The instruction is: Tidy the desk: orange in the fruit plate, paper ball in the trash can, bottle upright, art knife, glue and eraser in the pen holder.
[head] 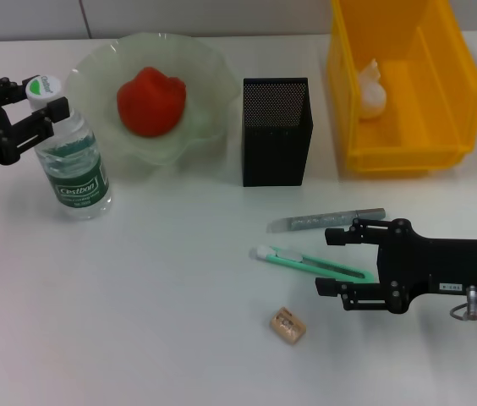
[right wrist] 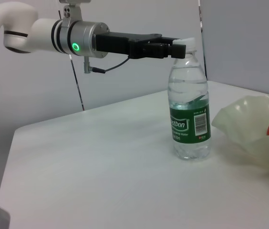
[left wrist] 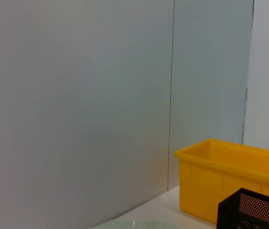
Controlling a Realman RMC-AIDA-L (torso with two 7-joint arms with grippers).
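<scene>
I will next move my right gripper to the white end (head: 279,255) of the green art knife, beside the grey glue, and close it there.
The bottle (head: 74,165) stands upright at the left of the table, and my left gripper (head: 42,100) is shut on its white cap; the right wrist view shows the same bottle (right wrist: 188,119) held by the left gripper (right wrist: 172,47). The orange (head: 151,101) lies in the green fruit plate (head: 200,63). A paper ball (head: 372,89) sits in the yellow trash can (head: 467,85). My right gripper (head: 336,262) is open high above the table, over the green art knife (head: 306,260). The grey glue (head: 327,222) lies just behind it. The eraser (head: 287,326) is nearer the front.
The black mesh pen holder (head: 276,131) stands between plate and trash can; both pen holder (left wrist: 253,212) and trash can (left wrist: 230,183) show in the left wrist view. A grey wall runs behind the table.
</scene>
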